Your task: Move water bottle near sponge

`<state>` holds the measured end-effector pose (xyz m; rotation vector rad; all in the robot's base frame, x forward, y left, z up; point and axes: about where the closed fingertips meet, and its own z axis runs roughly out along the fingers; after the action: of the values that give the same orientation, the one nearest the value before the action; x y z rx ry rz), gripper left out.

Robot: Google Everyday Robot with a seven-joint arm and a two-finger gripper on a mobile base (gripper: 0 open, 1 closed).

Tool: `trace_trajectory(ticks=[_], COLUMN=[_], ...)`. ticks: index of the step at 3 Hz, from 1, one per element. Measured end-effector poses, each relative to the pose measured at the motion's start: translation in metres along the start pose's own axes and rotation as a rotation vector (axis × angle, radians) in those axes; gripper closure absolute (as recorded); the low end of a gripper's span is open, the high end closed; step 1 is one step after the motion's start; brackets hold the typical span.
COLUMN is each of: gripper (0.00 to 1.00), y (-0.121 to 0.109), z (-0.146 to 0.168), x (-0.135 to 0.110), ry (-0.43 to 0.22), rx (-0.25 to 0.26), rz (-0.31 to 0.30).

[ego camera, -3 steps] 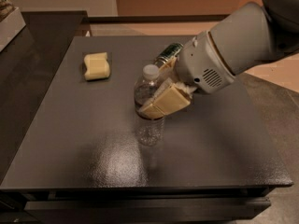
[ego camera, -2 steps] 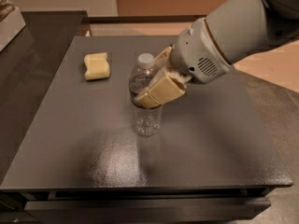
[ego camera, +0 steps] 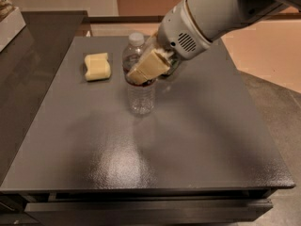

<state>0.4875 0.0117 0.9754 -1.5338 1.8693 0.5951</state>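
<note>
I should let go of the water bottle with my gripper, setting it on the dark table (ego camera: 108, 95) just in front of the sponge.
The water bottle (ego camera: 139, 93) is clear with a white cap and a dark red label band; it stands upright near the middle of the dark table (ego camera: 188, 140). My gripper (ego camera: 141, 72) reaches in from the upper right and its cream fingers (ego camera: 150, 66) are shut on the bottle's middle, hiding most of the label. The pale yellow sponge (ego camera: 97, 66) lies on the table to the bottle's left and a little farther back, a short gap from it.
My white arm housing (ego camera: 207, 15) hangs over the table's back right. A green can (ego camera: 170, 68) is mostly hidden behind the gripper. A pale box (ego camera: 7, 13) sits at the far left edge, off the table.
My gripper has carried the bottle left and toward the back of the table, closer to the sponge. The sponge has not moved.
</note>
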Motion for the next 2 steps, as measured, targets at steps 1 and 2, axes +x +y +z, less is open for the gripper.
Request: trace_trajectory(ticks=[1,2], gripper=[1.0,1.0], y=[-0.021,-0.038], z=[0.02,0.039], x=[-0.015,-0.028], ry=[-0.017,-0.031], rx=[-0.014,-0.045], rz=[0.012,0.023])
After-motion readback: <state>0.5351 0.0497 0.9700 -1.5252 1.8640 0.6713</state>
